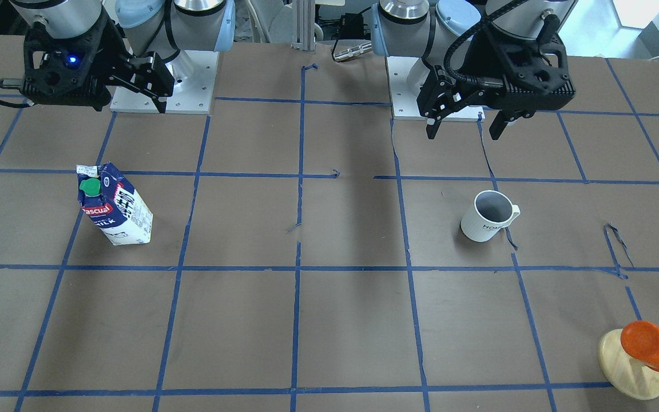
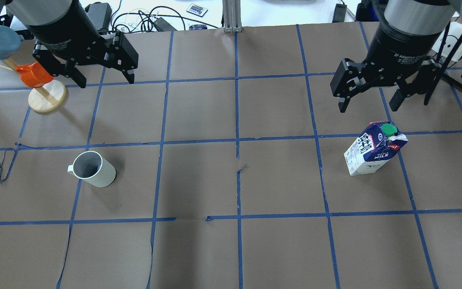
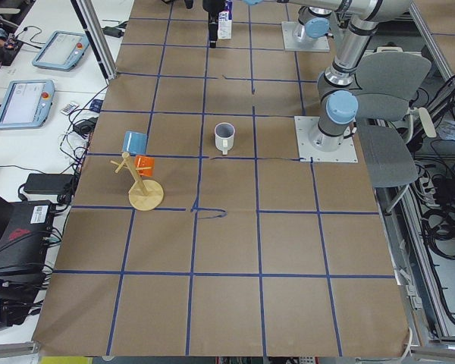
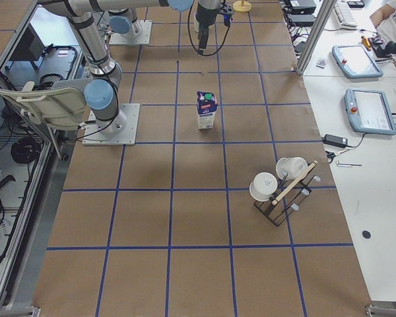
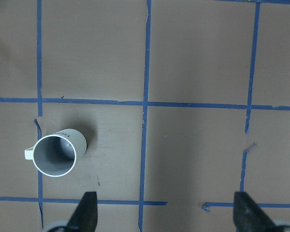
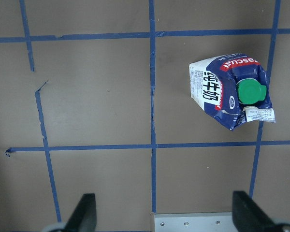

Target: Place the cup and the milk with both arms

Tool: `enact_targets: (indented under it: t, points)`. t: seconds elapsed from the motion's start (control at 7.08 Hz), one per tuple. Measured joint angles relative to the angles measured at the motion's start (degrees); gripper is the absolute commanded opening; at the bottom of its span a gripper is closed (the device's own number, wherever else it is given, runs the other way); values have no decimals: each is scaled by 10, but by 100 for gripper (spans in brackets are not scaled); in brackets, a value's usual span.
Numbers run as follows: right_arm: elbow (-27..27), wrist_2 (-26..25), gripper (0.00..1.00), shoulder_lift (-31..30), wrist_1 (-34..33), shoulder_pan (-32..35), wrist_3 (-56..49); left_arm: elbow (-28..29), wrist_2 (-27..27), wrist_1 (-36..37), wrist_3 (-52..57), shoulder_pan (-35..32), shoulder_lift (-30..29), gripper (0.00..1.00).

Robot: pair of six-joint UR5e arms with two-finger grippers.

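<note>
My right gripper is to go next to the milk's blue top (image 1: 100, 177) (image 6: 244, 107) and close there, with its fingers on both sides beside the green cap.
The white cup (image 1: 487, 216) with a dark grey inside stands upright on the left side of the brown table, also in the overhead view (image 2: 92, 169) and the left wrist view (image 5: 55, 154). My left gripper (image 2: 106, 82) is open and empty, high above the table and apart from the cup; its fingertips (image 5: 87, 212) show at the wrist view's bottom. The blue-and-white milk (image 1: 113, 206) with a green cap stands on the right side (image 2: 373, 149) and in the right wrist view (image 6: 229, 92). My right gripper (image 2: 367, 108) is open and empty above and beyond it.
A wooden mug stand (image 2: 42, 92) with an orange cup stands at the far left in the overhead view, well away from my left gripper. A black rack with white cups (image 4: 280, 191) stands at the far right. My right arm's base plate (image 6: 193, 222) shows below the wrist. Blue tape lines grid the table.
</note>
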Motion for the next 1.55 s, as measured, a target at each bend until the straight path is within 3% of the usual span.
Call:
enact_targets:
  t: [0.42,0.85,1.13,1.27,1.41,1.55]
  points:
    - [1,-3,100,9,3,-16,5,-39,0,11,13,24,-3,100]
    - [0,-69,100,15,-1,-63,-19,-173,1,101,104,109,-17,100]
    - [6,-78,100,32,-40,-87,-64,-264,2,173,192,165,-36,100]
    - [14,-71,100,46,-65,-93,-80,-289,2,206,209,180,-50,76]
    - [28,-60,100,56,-86,-95,-95,-301,1,227,215,186,-66,45]
    - [52,-54,100,64,-113,-96,-104,-306,1,235,218,187,-80,4]
